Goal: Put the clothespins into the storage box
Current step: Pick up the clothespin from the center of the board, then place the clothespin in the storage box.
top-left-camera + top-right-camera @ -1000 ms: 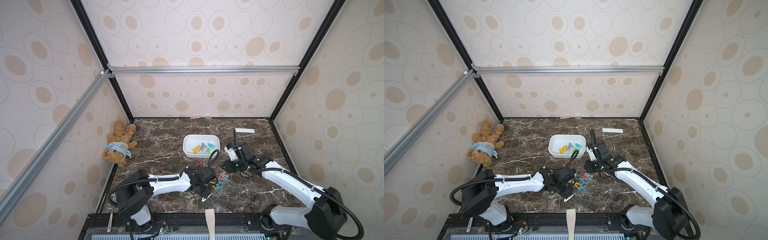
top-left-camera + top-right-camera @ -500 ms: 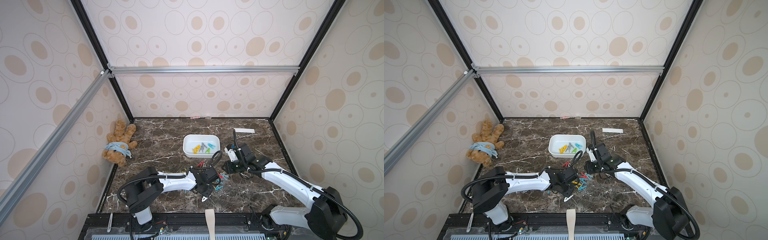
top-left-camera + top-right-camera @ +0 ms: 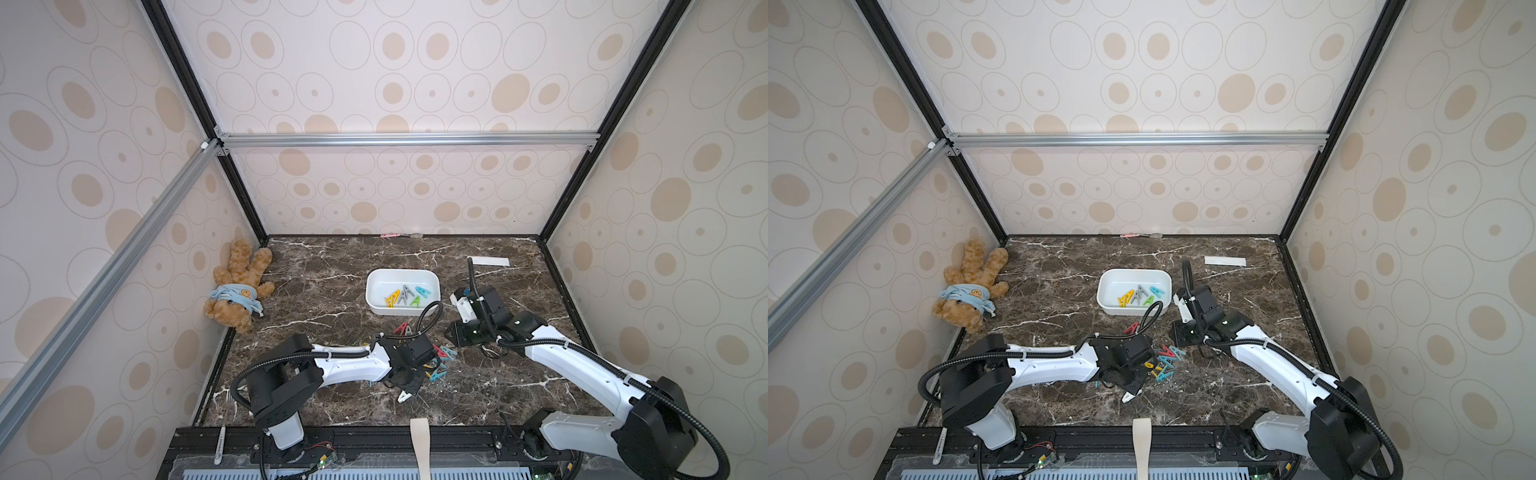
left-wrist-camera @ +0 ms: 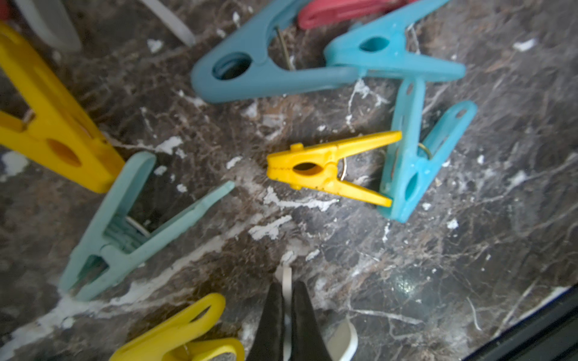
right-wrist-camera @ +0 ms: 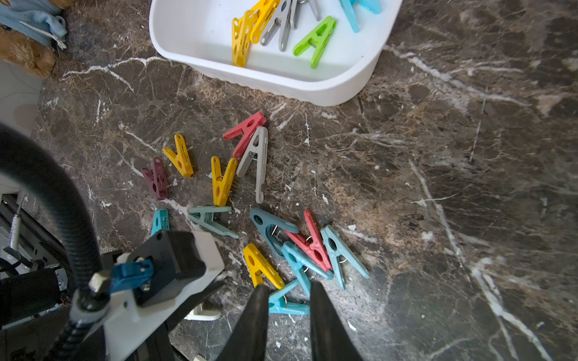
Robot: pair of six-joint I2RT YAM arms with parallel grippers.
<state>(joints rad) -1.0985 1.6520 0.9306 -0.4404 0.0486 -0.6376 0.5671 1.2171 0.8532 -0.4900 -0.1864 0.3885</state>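
Observation:
Next, my left gripper sets the white clothespin in the storage box [image 3: 397, 301] between the yellow and grey clothespins.
The white storage box [image 3: 368, 291] stands mid-table and holds several clothespins in yellow, grey, green and teal [image 5: 314, 42]. Loose clothespins [image 3: 441, 362] lie scattered in front of it, seen close in the right wrist view [image 5: 308, 247]; a red and a grey one [image 3: 402, 329] lie nearer the box. My left gripper [image 4: 287, 287] sits low at the near side of the pile, shut on a white clothespin [image 3: 404, 397]. A small yellow clothespin [image 4: 328, 168] lies just beyond its tips. My right gripper [image 5: 289, 290] hovers open over a teal clothespin [image 5: 286, 304], holding nothing.
A teddy bear [image 3: 237, 291] lies against the left wall. A white paper strip [image 3: 490, 261] lies at the back right, and a small pink item [image 3: 390, 235] at the back wall. The left arm's wrist [image 5: 175, 256] crowds the pile's near side.
My left gripper has closed, from open to shut, on the white clothespin at the near edge of the pile. The right arm has stayed put.

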